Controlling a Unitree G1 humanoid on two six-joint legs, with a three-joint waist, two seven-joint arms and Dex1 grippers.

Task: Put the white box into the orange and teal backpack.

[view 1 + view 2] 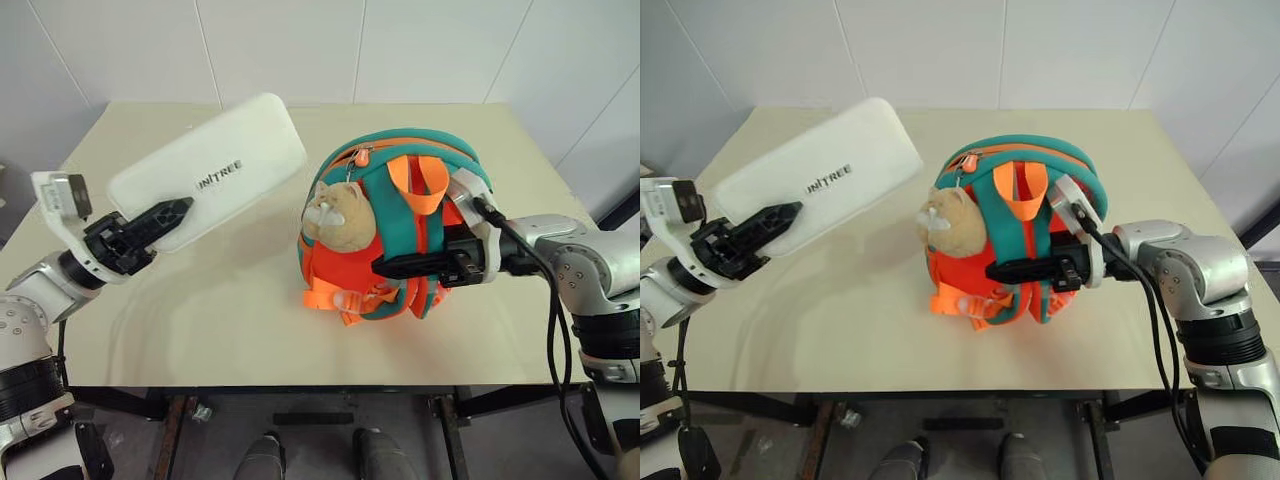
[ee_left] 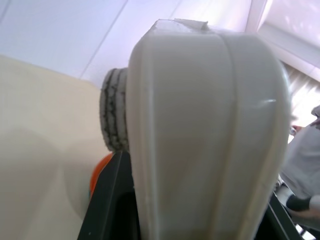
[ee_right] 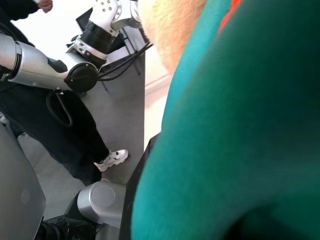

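Observation:
My left gripper has the white box, which hangs tilted above the table now. It will let go of the box inside the backpack (image 1: pixel 388 168) under its orange zipper, behind the beige plush piece.
The white box (image 1: pixel 215 165), a long flat case with dark lettering, hangs tilted above the left of the table. My left gripper (image 1: pixel 170 215) is shut on its near end. In the left wrist view the box (image 2: pixel 200 125) rises between the black fingers (image 2: pixel 107 200). The orange and teal backpack (image 1: pixel 335 265) stands at the middle right of the table, with a beige plush piece (image 1: pixel 335 212) on its front. My right gripper (image 1: pixel 385 268) reaches in from the right, shut on a teal strap (image 3: pixel 240 125) of the backpack.
The beige table (image 1: pixel 230 320) has bare surface between the box and the backpack and along its front edge. In the right wrist view a person in dark trousers (image 3: pixel 60 135) stands beside the table, near another robot arm (image 3: pixel 75 65).

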